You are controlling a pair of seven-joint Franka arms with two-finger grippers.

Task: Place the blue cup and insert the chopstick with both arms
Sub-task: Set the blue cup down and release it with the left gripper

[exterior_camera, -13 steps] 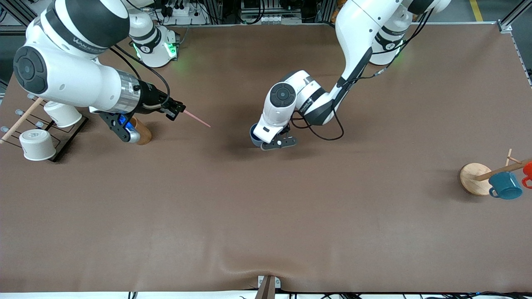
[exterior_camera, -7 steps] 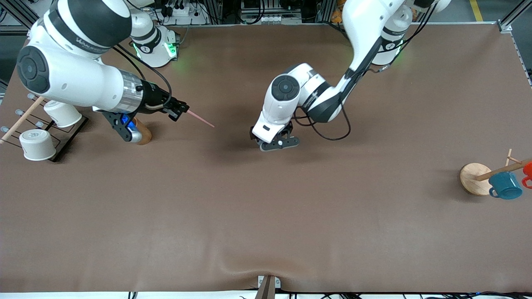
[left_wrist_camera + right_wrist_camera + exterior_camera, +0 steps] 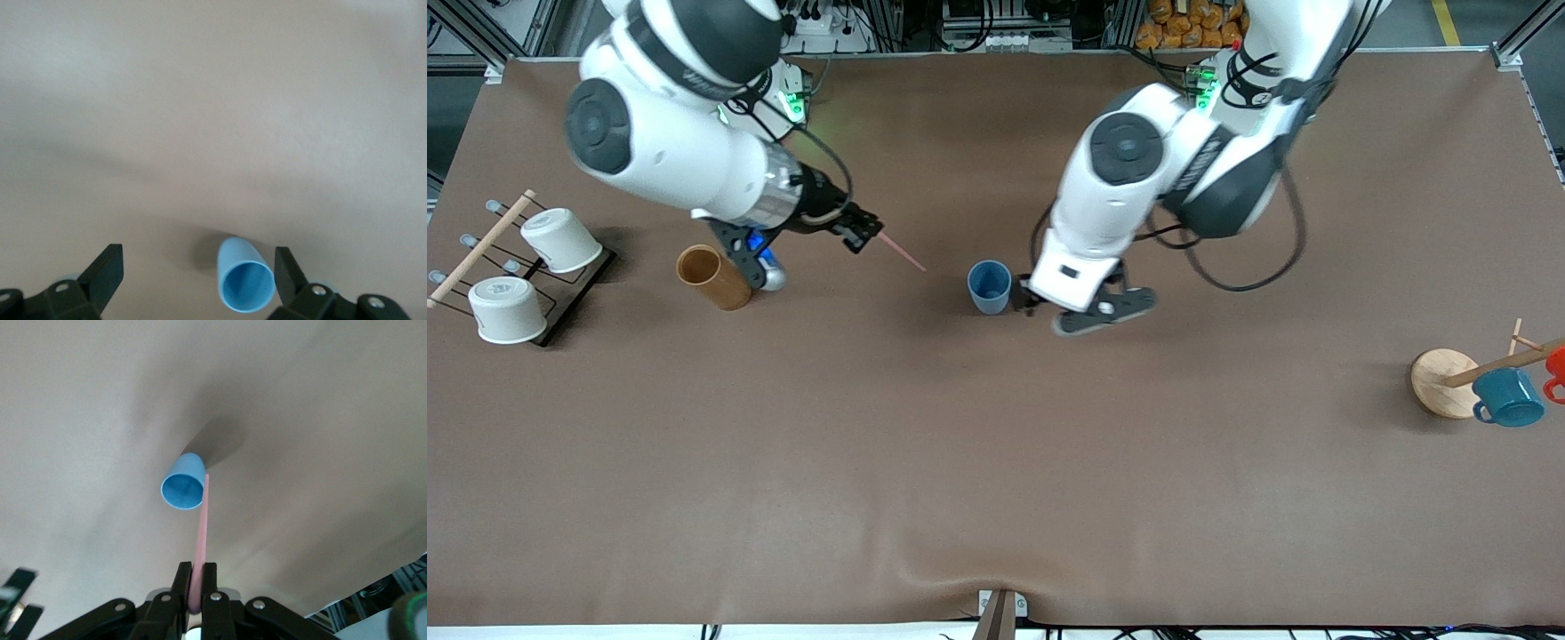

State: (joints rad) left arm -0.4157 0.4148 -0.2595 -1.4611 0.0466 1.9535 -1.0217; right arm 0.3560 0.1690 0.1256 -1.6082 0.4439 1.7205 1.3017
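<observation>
Next, my right gripper lets the pink chopstick go inside the opening of the blue cup (image 3: 978, 284) (image 3: 184, 489), so that it leans against the cup's rim.
The blue cup (image 3: 989, 286) stands upright on the brown table, free of both grippers. My left gripper (image 3: 1028, 302) hovers just beside and above it, open and empty. In the left wrist view the cup (image 3: 245, 283) shows between the spread fingers, close to one fingertip (image 3: 287, 263); the left gripper (image 3: 199, 273) touches nothing. My right gripper (image 3: 863, 231) is shut on the pink chopstick (image 3: 901, 252), whose free tip points at the cup and stops short of it. In the right wrist view my right gripper (image 3: 197, 583) holds the chopstick (image 3: 202, 527), which runs toward the cup (image 3: 183, 483).
A brown wooden cylinder (image 3: 713, 276) stands under the right arm. A rack with two white cups (image 3: 507, 307) sits at the right arm's end. A wooden mug stand (image 3: 1440, 378) with a teal mug (image 3: 1507, 397) and a red mug (image 3: 1556, 369) sits at the left arm's end.
The left gripper let go of the cup, rose and drew back toward the left arm's end, uncovering the cup. The right arm carried the chopstick closer to the cup.
</observation>
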